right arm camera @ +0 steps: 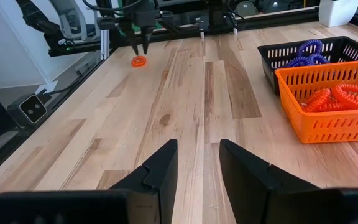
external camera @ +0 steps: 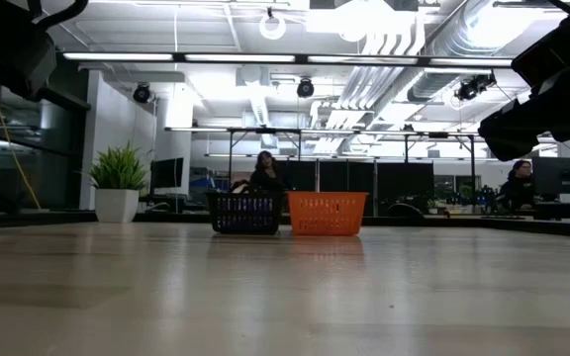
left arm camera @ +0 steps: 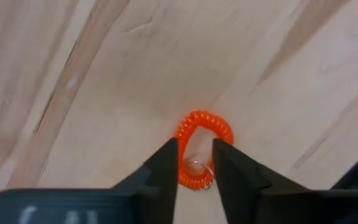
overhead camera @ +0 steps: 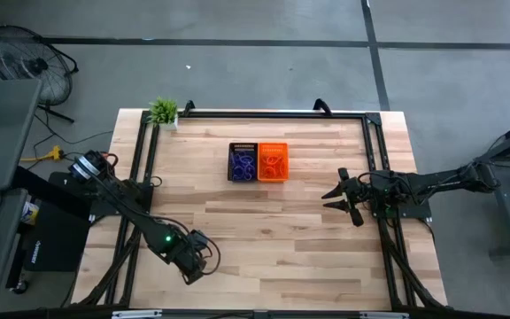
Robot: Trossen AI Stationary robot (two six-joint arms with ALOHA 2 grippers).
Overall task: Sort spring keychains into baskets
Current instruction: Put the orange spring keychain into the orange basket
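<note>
The keychain's metal ring is between my left gripper's fingers. Next, I open them, move over and pinch just one side of the keychain's coil (left arm camera: 181, 138).
One orange-red spring keychain (left arm camera: 205, 127) lies flat on the wooden table near its front left; its small metal ring (left arm camera: 196, 167) shows between my left fingers. My left gripper (left arm camera: 195, 144) points down over it, open, a finger on either side of the coil's near part. From across the table, in the right wrist view, its fingertips (right arm camera: 139, 48) stand just above the keychain (right arm camera: 138, 61). The black basket (overhead camera: 242, 162) holds purple coils (right arm camera: 306, 53) and the orange basket (overhead camera: 273, 162) orange-red ones (right arm camera: 340, 96). My right gripper (right arm camera: 197, 146) waits open at the right side (overhead camera: 336, 197).
A small potted plant (overhead camera: 163, 112) stands at the far left corner. Black frame rails (overhead camera: 273, 113) run along the far edge and both sides of the table. Bare wood lies between the left gripper and the baskets. People sit in the room behind (external camera: 265, 173).
</note>
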